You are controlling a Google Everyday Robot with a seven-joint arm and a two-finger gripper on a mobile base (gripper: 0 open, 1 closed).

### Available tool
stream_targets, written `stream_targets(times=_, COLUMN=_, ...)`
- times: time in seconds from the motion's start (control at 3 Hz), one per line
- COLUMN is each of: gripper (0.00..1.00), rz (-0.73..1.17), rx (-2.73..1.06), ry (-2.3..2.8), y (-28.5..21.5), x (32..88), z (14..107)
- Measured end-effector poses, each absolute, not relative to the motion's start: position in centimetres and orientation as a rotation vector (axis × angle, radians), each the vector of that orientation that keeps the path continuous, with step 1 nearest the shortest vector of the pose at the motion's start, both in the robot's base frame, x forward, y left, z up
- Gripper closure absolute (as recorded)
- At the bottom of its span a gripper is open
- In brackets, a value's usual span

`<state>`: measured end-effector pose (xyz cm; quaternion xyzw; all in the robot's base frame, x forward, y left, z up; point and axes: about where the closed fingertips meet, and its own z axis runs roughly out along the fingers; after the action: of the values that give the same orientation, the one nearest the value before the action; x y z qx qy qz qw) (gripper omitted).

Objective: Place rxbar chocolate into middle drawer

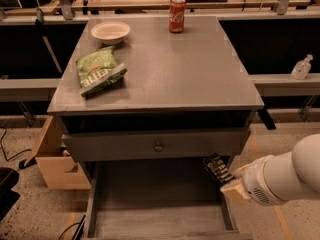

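Observation:
I should release the rxbar chocolate on the middle drawer's bare bottom, straight (154,188) below the round knob.
The rxbar chocolate (216,168), a small black bar with white lettering, sticks up and left out of my gripper (231,183). The gripper is shut on the bar's lower end. It hangs at the right side of the cabinet, just over the right wall of the middle drawer (150,211). That drawer is pulled out at the bottom, with its bare plank floor showing and nothing on it. My white arm (285,176) reaches in from the lower right.
A closed grey drawer front with a round knob (158,146) sits above the open drawer. On the cabinet top (200,74) lie a green chip bag (100,75), a white bowl (110,32) and a red soda can (177,15). A cardboard box (55,159) stands at the left.

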<state>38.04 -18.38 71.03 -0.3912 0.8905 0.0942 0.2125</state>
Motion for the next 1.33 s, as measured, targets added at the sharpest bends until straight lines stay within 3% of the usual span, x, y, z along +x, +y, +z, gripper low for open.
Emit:
stream_targets(times=0.67, gripper=1.00, rz=0.244, rx=-1.150, ry=2.484, y=-16.3, x=39.0, z=69.9)
stream_targets(times=1.33, gripper=1.00, rz=0.305, rx=-1.446, ry=2.570, y=-6.6, x=41.8, z=60.3)
